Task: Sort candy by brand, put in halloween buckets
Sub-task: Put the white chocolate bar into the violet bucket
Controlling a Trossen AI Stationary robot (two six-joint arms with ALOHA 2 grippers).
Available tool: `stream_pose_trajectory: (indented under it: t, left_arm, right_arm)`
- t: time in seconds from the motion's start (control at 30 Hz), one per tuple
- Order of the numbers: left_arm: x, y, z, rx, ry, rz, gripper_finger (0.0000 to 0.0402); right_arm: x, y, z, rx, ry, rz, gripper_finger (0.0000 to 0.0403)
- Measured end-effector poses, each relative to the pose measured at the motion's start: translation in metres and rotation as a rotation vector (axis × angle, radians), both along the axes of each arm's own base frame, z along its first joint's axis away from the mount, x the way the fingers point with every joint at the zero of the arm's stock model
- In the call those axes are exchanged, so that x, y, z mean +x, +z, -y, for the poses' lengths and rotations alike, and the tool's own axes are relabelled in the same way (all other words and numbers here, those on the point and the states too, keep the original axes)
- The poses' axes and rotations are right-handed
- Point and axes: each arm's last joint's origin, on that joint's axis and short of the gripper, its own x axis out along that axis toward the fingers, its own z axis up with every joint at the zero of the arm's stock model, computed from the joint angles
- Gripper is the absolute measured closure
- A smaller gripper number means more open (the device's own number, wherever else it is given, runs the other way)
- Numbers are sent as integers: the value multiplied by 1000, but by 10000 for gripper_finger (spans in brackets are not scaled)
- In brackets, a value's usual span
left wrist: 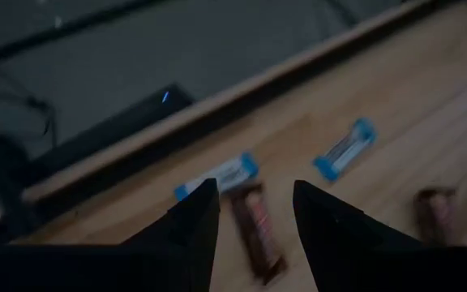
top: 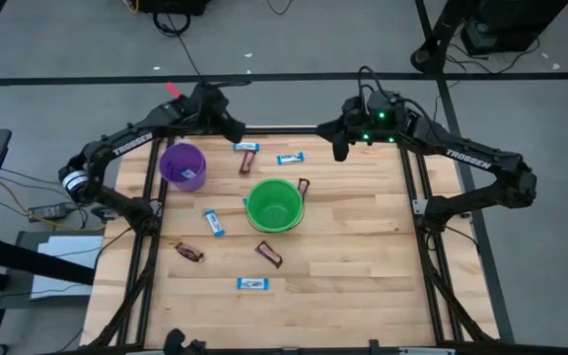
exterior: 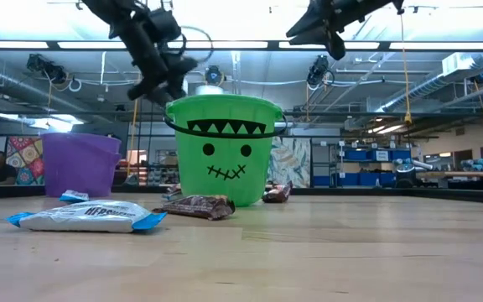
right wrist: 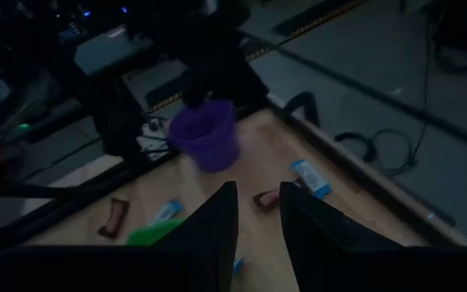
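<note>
The left gripper will close on the blue candy at the far edge that touches the brown candy, near the blue candy's end (top: pixel 239 147) (left wrist: pixel 194 186) that faces the purple bucket.
The green bucket (top: pixel 274 205) stands upright mid-table, and the purple bucket (top: pixel 182 166) stands to its far left. Wrapped candies lie flat around them. Near the far edge are a blue one (top: pixel 247 147), a brown one (top: pixel 248 162) and another blue one (top: pixel 291 158). Others lie nearer: (top: pixel 213 223), (top: pixel 188 252), (top: pixel 268 253), (top: pixel 252 284). My left gripper (top: pixel 235 130) hovers open, high over the far edge. In its wrist view the brown candy (left wrist: pixel 258 231) shows between its fingers (left wrist: pixel 254 195). My right gripper (top: pixel 340 150) hangs open above the far right part.
A brown candy (top: pixel 303 185) lies against the green bucket's far right side. In the low view a blue candy (exterior: pixel 86 216) and a brown one (exterior: pixel 195 205) lie in front of the buckets. The table's near right part is bare wood (top: pixel 363 276). Dark frame rails run along the table's edges.
</note>
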Motion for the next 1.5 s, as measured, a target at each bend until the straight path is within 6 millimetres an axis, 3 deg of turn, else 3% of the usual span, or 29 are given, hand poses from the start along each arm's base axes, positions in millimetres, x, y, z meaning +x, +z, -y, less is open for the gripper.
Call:
stream_pose_trajectory:
  t: [0.2,0.6,0.7,0.83,1.33,1.5]
  left_arm:
    - [5,-19,-15,-27,-52,-65,239]
    - [17,-72,-46,-275,-17,-16,239]
    - [19,-80,-50,-280,-92,-29,239]
    - [20,-84,-50,-238,-227,-71,239]
    - [14,-86,-53,-46,-425,-307,239]
    - [12,-88,-51,-64,-448,-341,239]
  right_arm:
    - [1,0,0,4,-12,2,297]
    - [0,0,1,-21,41,3,297]
    - [0,1,1,-33,47,3,297]
    - [0,1,1,-26,65,7,297]
    - [2,8,1,22,74,95,297]
    - [2,10,1,12,77,119,297]
